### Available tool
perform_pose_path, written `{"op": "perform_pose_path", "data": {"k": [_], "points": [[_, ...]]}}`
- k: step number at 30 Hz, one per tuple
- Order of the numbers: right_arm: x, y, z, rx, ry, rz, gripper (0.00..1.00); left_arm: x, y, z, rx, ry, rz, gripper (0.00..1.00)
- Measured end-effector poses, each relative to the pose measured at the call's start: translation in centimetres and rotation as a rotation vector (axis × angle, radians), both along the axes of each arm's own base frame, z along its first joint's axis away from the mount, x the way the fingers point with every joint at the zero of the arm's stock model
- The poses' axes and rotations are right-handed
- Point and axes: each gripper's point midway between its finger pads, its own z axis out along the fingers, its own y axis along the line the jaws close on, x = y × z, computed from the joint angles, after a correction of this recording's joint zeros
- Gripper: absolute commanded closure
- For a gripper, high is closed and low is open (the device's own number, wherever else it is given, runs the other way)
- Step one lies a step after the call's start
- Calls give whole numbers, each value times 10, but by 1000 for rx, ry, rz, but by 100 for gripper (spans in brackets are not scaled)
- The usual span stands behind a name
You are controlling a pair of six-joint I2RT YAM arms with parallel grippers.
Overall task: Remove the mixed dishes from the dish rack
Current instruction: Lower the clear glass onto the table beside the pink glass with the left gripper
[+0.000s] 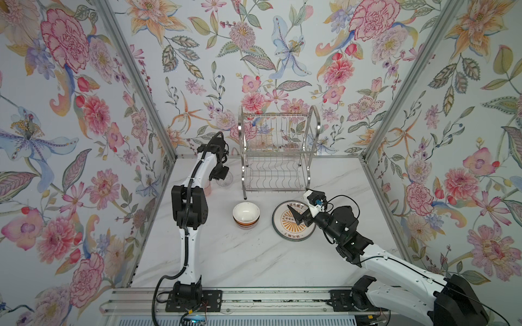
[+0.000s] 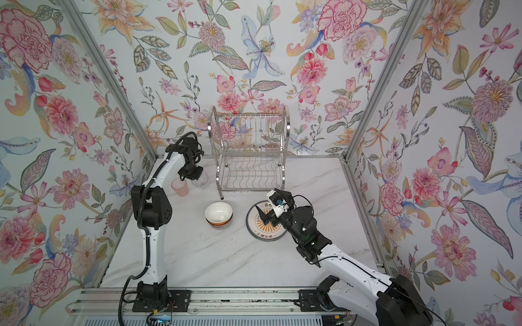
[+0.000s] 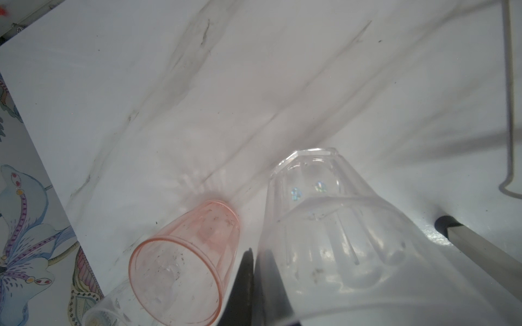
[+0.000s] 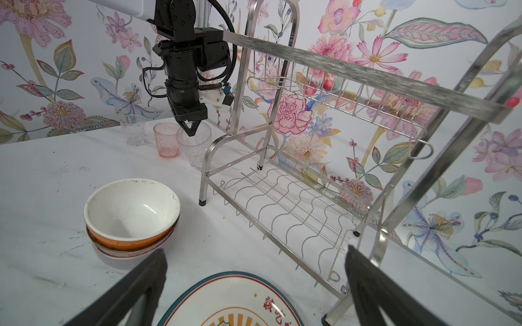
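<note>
My left gripper needs to let go of the clear glass on the table (image 1: 225,190) (image 3: 321,187) between the pink glass and the front leg of the rack.
The steel wire dish rack (image 1: 272,190) (image 2: 251,189) (image 4: 242,84) stands at the back with both shelves bare. Left of it three glasses stand on the table. My left gripper (image 3: 255,252) (image 4: 193,131) (image 1: 223,175) is shut on the rim of the clear glass (image 3: 324,225) (image 4: 195,149) nearest the rack, one finger inside and one outside. Beside that one stand a pink glass (image 3: 186,259) (image 2: 180,187) and a second clear glass (image 4: 132,129). Stacked bowls (image 1: 246,216) (image 4: 131,210), white on top, sit in front of the rack. My right gripper (image 4: 255,252) (image 1: 298,218) hangs open just above the orange sunburst plate (image 1: 285,231) (image 4: 231,296).
The marble table (image 1: 240,262) is walled in by flowered panels at the back and on both sides. The rack's front legs stand close to the plate and to the held glass. The left arm's elbow (image 1: 189,206) rises left of the bowls.
</note>
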Motion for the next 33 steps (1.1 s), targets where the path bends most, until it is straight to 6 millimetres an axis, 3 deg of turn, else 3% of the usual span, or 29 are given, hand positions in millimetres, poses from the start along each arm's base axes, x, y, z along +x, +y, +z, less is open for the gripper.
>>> {"op": "perform_pose_path", "data": {"k": [6,24,29,33], "points": [[0,-1,-2,6,11,-3,1,0,0,-1,1,-1,-1,100],[-1,-2,-5,10,30,-8,1,0,0,-15,13,30,-30,82],[-1,-2,-5,16,35,-9,1,3,1,-14,20,25,-43,62],[-1,-2,-5,16,35,-12,1,12,0,2,17,-24,-40,43]]}}
